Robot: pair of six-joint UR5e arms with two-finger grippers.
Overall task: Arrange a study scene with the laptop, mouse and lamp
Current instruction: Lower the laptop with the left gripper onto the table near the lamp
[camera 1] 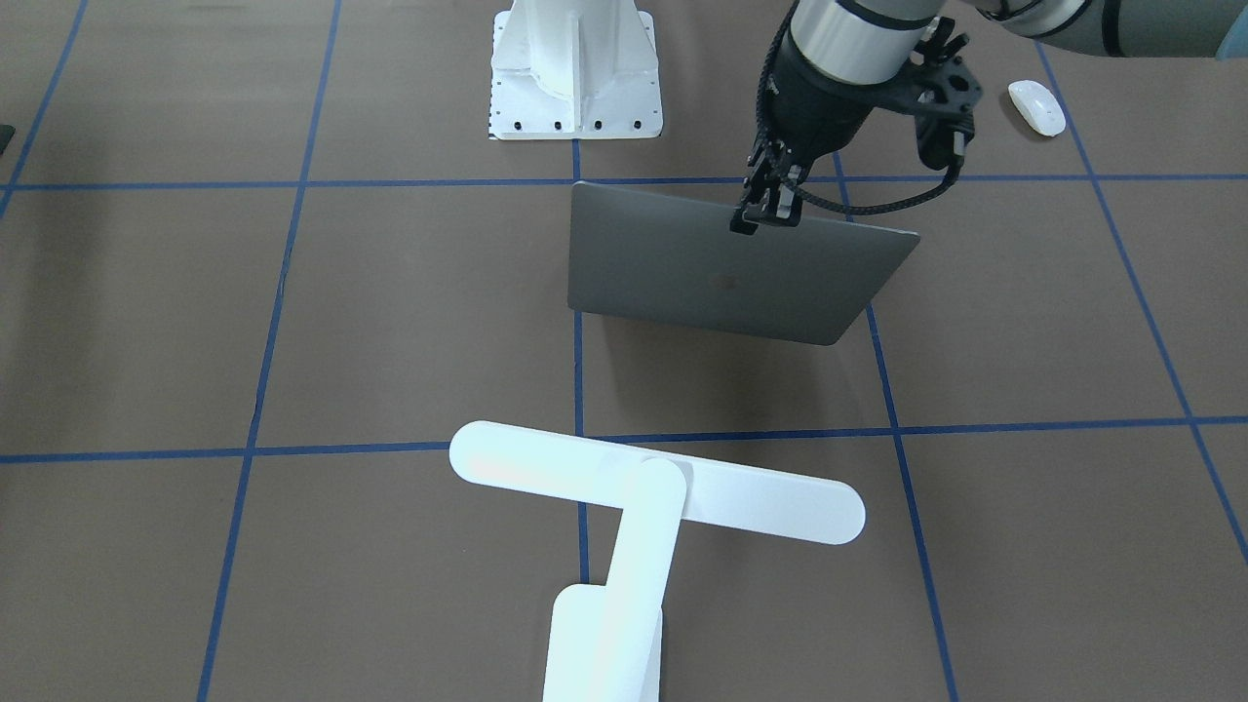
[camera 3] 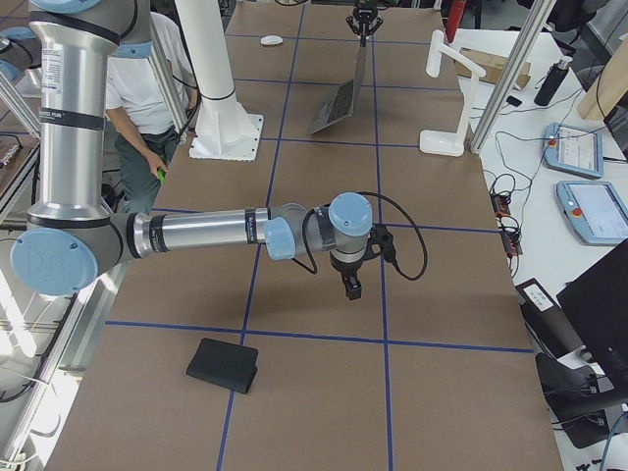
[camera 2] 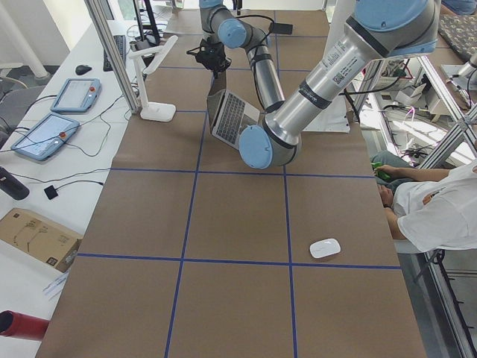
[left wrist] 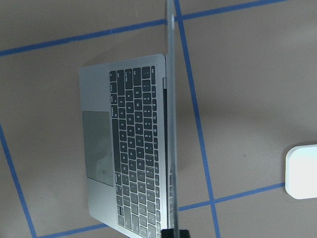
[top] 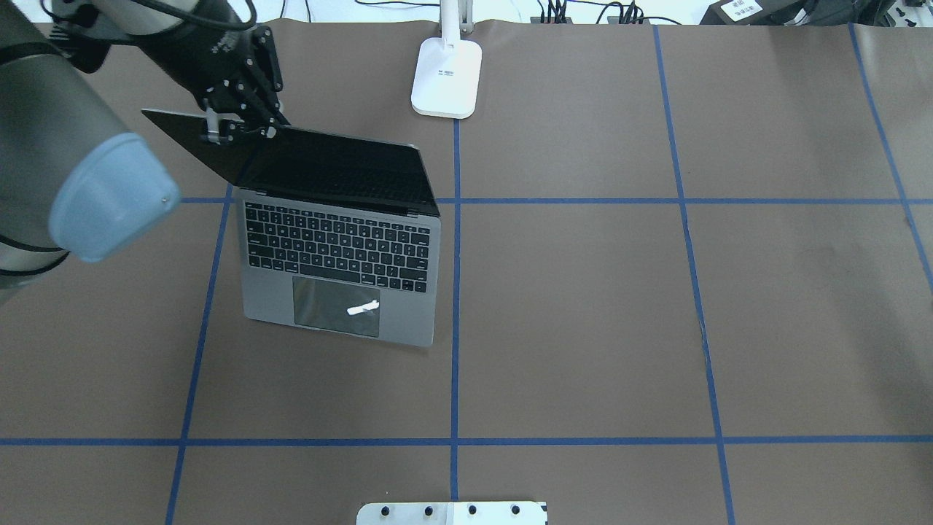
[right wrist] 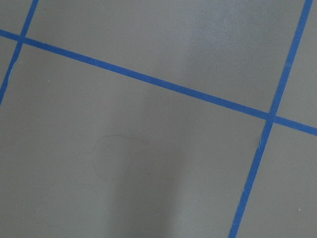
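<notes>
My left gripper will let go of the dark-grey laptop on the brown table point(camera 1: 663, 374) between the white lamp and the pedestal, close to the lamp.
The dark-grey laptop point(top: 339, 248) hangs open from my left gripper above the brown table, its screen raised and its lid back point(camera 1: 721, 273) facing the front camera. My left gripper point(camera 1: 770, 210) point(top: 237, 127) is shut on the lid's top edge, near its middle. The left wrist view looks straight down that lid edge at the laptop's keyboard point(left wrist: 133, 148). The white mouse point(camera 1: 1036, 107) point(camera 2: 325, 248) lies apart, at the table's left end. The white lamp point(camera 1: 653, 487) point(top: 446, 76) stands upright beyond the laptop. My right gripper point(camera 3: 351, 287) hovers over bare table; I cannot tell if it is open or shut.
The white bolted pedestal point(camera 1: 575, 78) stands at the robot's side of the table. A flat black mat point(camera 3: 224, 365) lies near the right end. A seated person point(camera 2: 432, 209) is beside the table. Teach pendants point(camera 2: 45, 134) and cables lie on the far side bench.
</notes>
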